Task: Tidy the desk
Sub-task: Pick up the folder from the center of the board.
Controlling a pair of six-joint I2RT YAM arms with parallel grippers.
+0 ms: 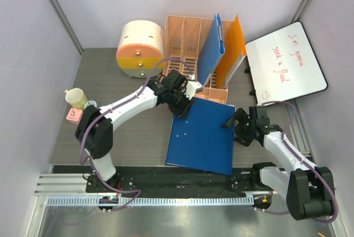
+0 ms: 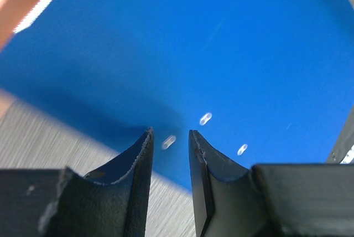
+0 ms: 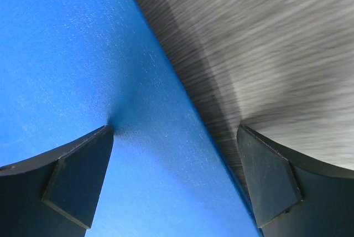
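Note:
The robot's right gripper should next close on the side edge (image 1: 233, 132) (image 3: 207, 129) of the large blue folder lying flat, the edge closest to the whiteboard.
A large blue folder (image 1: 202, 137) lies flat on the dark grey wood-grain desk (image 1: 133, 137), near the front centre. My left gripper (image 1: 183, 109) hovers at the folder's far left corner. In the left wrist view the gripper (image 2: 170, 132) has its jaws a narrow gap apart with nothing between them, over the folder's edge (image 2: 221, 54) and its small metal rivets. My right gripper (image 1: 231, 119) is at the folder's right edge. In the right wrist view the gripper (image 3: 174, 129) is wide open, one finger over the folder (image 3: 83, 54) and the other over the desk (image 3: 276, 54).
A peach file rack (image 1: 185, 40) at the back holds an upright blue folder (image 1: 212, 49) and an orange one (image 1: 235, 49). A round drawer unit (image 1: 141, 49) stands to its left. A whiteboard (image 1: 285, 62) with red writing lies at the back right. A yellow cup (image 1: 76, 98) and a pink item (image 1: 74, 116) sit at the left edge.

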